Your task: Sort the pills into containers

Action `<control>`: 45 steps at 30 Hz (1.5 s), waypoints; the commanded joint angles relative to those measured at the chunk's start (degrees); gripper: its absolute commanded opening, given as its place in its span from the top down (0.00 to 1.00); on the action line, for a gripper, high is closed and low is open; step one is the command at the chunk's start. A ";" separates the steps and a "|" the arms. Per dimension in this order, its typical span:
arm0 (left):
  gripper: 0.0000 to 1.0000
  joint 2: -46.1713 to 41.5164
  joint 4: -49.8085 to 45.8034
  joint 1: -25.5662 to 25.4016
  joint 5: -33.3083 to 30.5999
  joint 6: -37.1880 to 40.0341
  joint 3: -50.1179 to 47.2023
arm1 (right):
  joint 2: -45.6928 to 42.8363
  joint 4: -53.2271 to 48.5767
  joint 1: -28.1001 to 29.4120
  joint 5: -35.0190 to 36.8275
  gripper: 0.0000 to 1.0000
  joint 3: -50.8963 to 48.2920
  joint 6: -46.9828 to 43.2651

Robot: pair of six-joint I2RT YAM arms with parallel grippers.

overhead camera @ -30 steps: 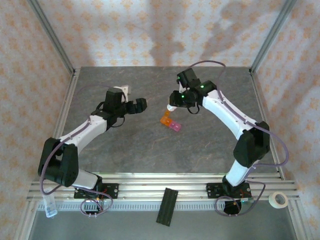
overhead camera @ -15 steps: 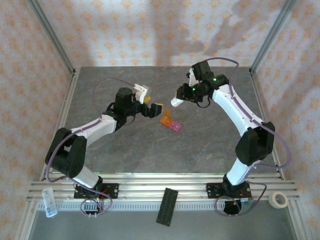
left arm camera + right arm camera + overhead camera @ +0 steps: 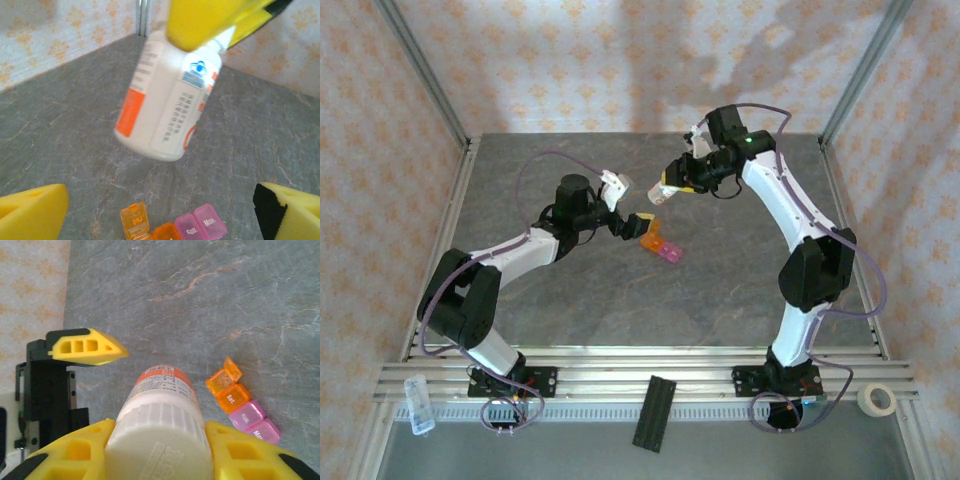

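My right gripper is holding the white pill bottle by its cap, so next my left gripper takes the bottle's body (image 3: 658, 195) before my right gripper grips the cap again.
My right gripper (image 3: 157, 452) is shut on the capped end of a white pill bottle (image 3: 161, 405) with an orange label, holding it tilted in the air (image 3: 662, 194). My left gripper (image 3: 628, 203) stands open just left of the bottle, with nothing between its fingers (image 3: 31, 214). The bottle (image 3: 167, 107) hangs in front of it. The containers (image 3: 660, 245), a short strip of orange and pink compartments, lie on the table below and between both grippers. The end orange lid (image 3: 232, 369) stands open; the pink ones (image 3: 201, 227) are closed. The pills are out of view.
The grey stone table (image 3: 740, 290) is fenced by metal posts and patterned walls. At the front rail lie a black strip (image 3: 655, 412), a roll of tape (image 3: 876, 399) at the right and a small clear item (image 3: 418, 405) at the left.
My right gripper has lifted the bottle up and back from the containers. My left arm has swung right, bringing its open gripper close beside the bottle.
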 commanded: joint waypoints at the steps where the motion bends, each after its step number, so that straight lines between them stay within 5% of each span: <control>1: 0.06 -2.10 -2.05 -1.31 -1.49 6.09 0.66 | 0.88 -1.85 0.51 -3.67 0.63 2.61 -1.26; 20: 0.32 -4.66 -1.22 -4.64 -6.00 4.58 -1.76 | -2.63 1.11 3.45 -7.04 0.63 -5.17 -2.37; 45: 0.40 -2.01 0.59 -5.19 -5.74 1.11 -0.04 | -5.78 2.65 3.25 -8.38 0.65 -7.72 -1.86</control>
